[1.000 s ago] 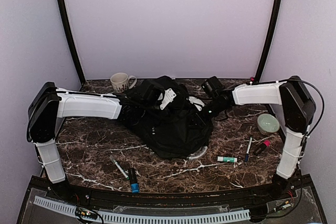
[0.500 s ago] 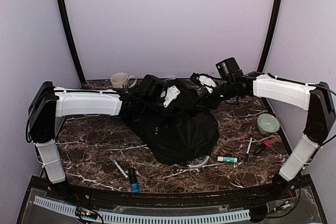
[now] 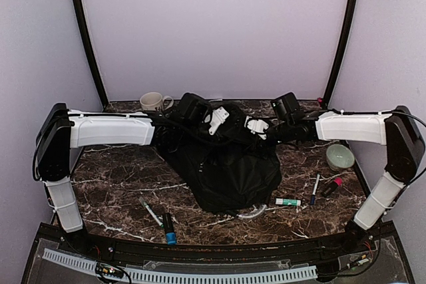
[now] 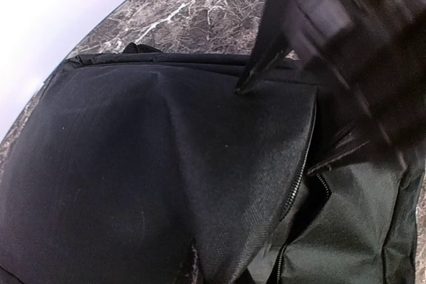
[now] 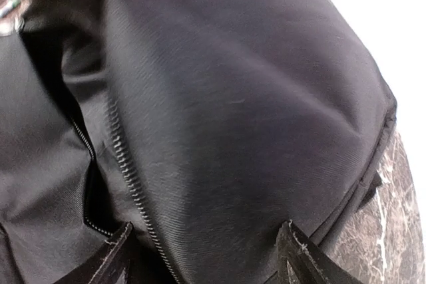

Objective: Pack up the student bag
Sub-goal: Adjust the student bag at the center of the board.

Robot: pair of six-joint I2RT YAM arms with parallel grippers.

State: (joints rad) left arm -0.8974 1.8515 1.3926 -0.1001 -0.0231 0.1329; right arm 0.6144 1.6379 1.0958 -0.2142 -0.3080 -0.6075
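My left gripper is pinching a fold back from the student bag's zipper. My right gripper will hold the bag's flap while my left gripper grips it again nearer the bag's zipper edge (image 4: 287, 209).
The student bag (image 3: 229, 164), a large black backpack, lies in the middle of the table with its top raised. My left gripper (image 3: 216, 121) is at the bag's top left. In the left wrist view black fabric (image 4: 153, 164) and a zipper fill the frame and bunch at the jaws (image 4: 193, 272), which look shut on a fold. My right gripper (image 3: 257, 126) is at the bag's top right. In the right wrist view (image 5: 203, 257) its fingertips (image 5: 110, 257) stand wide apart, open, with bag fabric (image 5: 233, 118) between them and a zipper line to the left.
A mug (image 3: 153, 102) stands at the back left and a pale green bowl (image 3: 339, 156) at the right. A glue stick (image 3: 288, 201), a pen (image 3: 315, 189) and a pink marker (image 3: 331, 186) lie front right. A pen (image 3: 150, 211) and a blue-tipped marker (image 3: 169, 228) lie front left.
My right arm swung up and out, then came down onto the bag's top right. The bag's body has shifted a little to the right. My left gripper barely moved.
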